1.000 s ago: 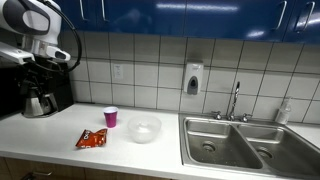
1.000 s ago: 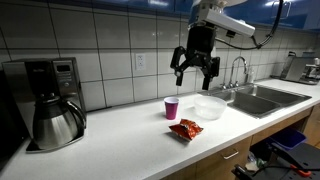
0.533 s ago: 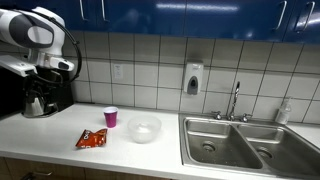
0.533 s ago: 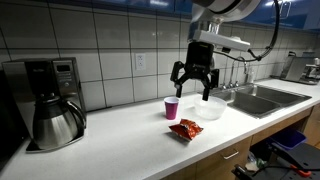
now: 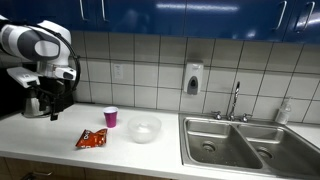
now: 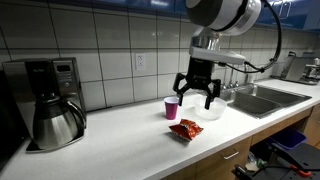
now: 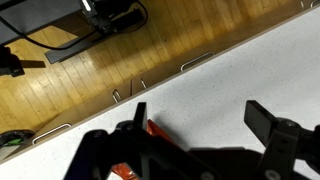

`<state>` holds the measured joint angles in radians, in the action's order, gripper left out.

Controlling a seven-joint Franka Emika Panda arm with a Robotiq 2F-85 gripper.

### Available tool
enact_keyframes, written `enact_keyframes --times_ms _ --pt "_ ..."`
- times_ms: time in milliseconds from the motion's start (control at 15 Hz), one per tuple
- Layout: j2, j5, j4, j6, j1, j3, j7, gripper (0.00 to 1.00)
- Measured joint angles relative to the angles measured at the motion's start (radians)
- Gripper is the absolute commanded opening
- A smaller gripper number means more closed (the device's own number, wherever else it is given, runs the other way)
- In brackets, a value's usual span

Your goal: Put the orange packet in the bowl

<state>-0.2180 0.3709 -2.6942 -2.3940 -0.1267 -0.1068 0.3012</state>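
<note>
The robot's gripper needs to next go to the end of the orange packet point(image 5: 98, 133) nearest the purple cup and close there.
The orange packet point(image 5: 92, 139) lies flat on the white counter near the front edge, also in an exterior view point(image 6: 185, 130). A strip of it shows by the left finger in the wrist view point(image 7: 156, 131). The translucent bowl point(image 5: 144, 128) stands beside it, empty, toward the sink, and shows in both exterior views point(image 6: 210, 108). My gripper point(image 6: 195, 96) hangs open and empty above the counter, over the packet area, fingers pointing down. It also shows in an exterior view point(image 5: 55, 103) and the wrist view point(image 7: 205, 117).
A small purple cup point(image 5: 110, 117) stands behind the packet, near the bowl. A coffee maker point(image 6: 50, 100) stands at the counter's far end. A steel double sink point(image 5: 250, 145) with a tap lies beyond the bowl. The counter's front edge drops to a wooden floor point(image 7: 60, 90).
My arm has lowered the open gripper from up high toward the counter above the packet. The packet, bowl and cup have not moved.
</note>
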Motion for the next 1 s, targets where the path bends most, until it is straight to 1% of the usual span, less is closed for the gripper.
enact_keyframes --times_ms 533,1000 --pt "0.162 -0.038 0.02 -0.106 0.047 0.021 0.085 1.0" --pt "0.334 -0.069 0.131 -0.134 0.052 0.069 0.135 1.0"
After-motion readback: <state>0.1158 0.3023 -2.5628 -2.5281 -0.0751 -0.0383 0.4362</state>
